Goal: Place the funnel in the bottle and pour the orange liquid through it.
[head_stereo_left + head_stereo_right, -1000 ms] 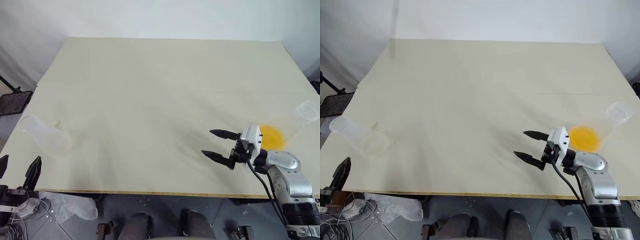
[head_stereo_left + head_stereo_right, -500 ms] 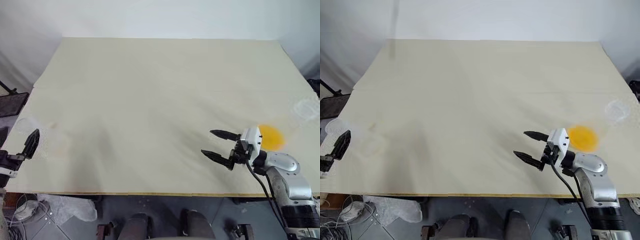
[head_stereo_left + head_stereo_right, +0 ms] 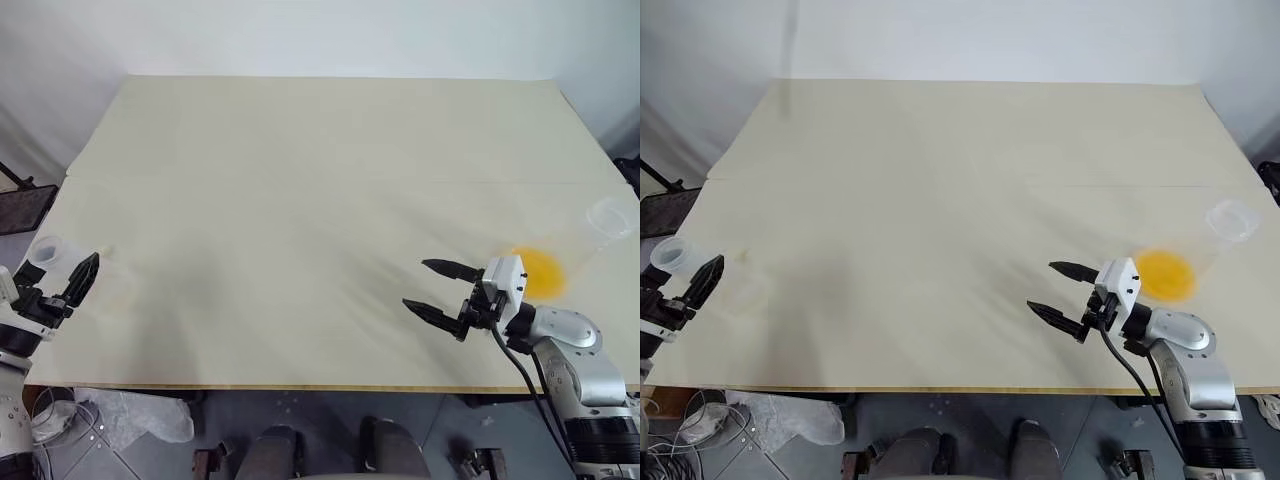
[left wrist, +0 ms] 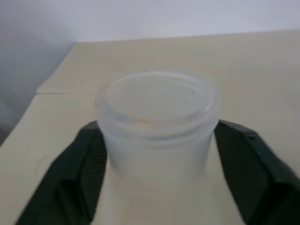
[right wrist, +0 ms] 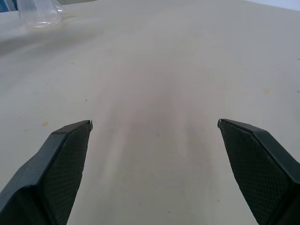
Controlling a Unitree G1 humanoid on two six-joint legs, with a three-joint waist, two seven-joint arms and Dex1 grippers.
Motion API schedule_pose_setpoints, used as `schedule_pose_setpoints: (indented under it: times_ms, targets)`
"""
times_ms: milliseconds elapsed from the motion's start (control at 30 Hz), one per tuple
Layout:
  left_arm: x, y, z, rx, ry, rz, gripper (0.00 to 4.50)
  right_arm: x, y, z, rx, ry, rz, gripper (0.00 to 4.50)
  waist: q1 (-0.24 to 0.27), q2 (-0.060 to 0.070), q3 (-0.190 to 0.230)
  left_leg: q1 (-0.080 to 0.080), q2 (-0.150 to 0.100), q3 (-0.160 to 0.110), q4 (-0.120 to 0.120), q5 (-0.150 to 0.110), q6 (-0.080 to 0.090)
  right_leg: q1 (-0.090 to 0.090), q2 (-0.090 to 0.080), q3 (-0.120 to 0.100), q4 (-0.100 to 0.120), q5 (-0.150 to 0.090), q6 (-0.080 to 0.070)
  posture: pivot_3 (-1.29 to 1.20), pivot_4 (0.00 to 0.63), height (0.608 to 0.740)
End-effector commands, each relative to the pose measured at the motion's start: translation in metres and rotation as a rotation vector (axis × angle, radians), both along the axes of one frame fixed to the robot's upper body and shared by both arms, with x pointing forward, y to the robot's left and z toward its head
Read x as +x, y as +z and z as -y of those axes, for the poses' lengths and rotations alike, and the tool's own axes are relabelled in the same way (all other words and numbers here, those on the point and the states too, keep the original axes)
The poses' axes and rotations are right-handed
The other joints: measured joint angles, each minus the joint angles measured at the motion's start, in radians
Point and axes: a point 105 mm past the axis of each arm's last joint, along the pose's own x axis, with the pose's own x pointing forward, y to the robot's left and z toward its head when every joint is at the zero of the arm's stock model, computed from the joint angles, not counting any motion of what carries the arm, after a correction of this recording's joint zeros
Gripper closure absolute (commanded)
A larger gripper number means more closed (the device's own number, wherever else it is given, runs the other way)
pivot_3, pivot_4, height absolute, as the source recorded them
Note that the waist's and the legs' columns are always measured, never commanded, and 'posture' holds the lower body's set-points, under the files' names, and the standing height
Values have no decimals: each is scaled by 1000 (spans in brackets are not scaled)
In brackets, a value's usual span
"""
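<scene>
The robot's left gripper needs to set the bottle down on the bare middle of the table [image 3: 355, 272], short of the cup of orange liquid.
The bottle [image 3: 45, 250], a clear flask, stands at the table's left edge. In the left wrist view its open neck [image 4: 157, 112] sits between my left gripper's [image 3: 60, 272] black fingers [image 4: 84, 178], which are still closing around it. The orange liquid [image 3: 541, 272] lies as a shallow pool in a clear cup [image 3: 612, 217] at the right. My right gripper [image 3: 437, 290] hangs open and empty just above the table, a short way left of that cup. The funnel is out of view.
The beige table [image 3: 320, 170] is wide and bare between the bottle and the cup. A black stand [image 3: 22, 205] sits off the table's left side. The front edge runs just below both grippers.
My left gripper has come forward to the bottle's neck and its fingers are closing in around it. The right arm has stayed in place.
</scene>
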Motion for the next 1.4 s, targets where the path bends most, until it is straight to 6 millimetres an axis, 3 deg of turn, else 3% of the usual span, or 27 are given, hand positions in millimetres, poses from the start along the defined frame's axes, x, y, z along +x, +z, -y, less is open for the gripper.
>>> schedule_pose_setpoints:
  times_ms: [33,233,433,600,733,800,967,1133,1400]
  targets:
    - [-1,9,4,26,-47,-2,2143,-4,14,6,-1,-18,59,0,0,0,0,0,0,0,0,0,0,0,0,0,0,0,0,0,150,740]
    - [27,32,43,113,-271,24,2143,-8,21,12,1,-38,77,0,17,0,0,0,-1,0,0,1,1,1,0,0,0,0,0,0,150,740]
    - [65,52,116,149,-627,27,2143,-20,31,21,9,-63,88,0,13,0,0,0,-2,-1,1,1,1,1,0,-2,1,1,1,0,150,740]
    - [85,59,176,188,-901,22,2143,-35,31,28,-11,-77,70,0,9,-1,0,-1,-3,1,1,1,2,0,1,-6,1,1,2,0,150,740]
    - [95,58,224,237,-1085,-33,2143,-42,28,33,-46,-101,65,0,14,-3,2,-1,-2,4,2,2,3,0,2,-7,1,1,2,0,150,740]
    - [94,62,260,253,-1217,-4,2143,-47,29,36,-32,-149,79,0,14,-3,2,-1,-2,5,2,2,3,1,2,-6,1,1,3,0,150,740]
    - [91,69,310,279,-1352,73,2143,-59,28,35,-22,-212,84,0,20,-4,2,-2,-3,4,3,2,4,1,2,-5,0,2,5,0,150,740]
    - [94,67,338,273,-1386,79,2143,-69,25,36,-25,-257,82,0,15,-5,3,-2,-3,5,3,3,4,1,2,-4,0,2,5,0,150,740]
    - [103,42,347,305,-1350,28,2143,-77,25,36,-7,-312,85,0,17,-5,3,-2,-3,5,3,3,5,1,2,-4,0,2,5,0,150,740]
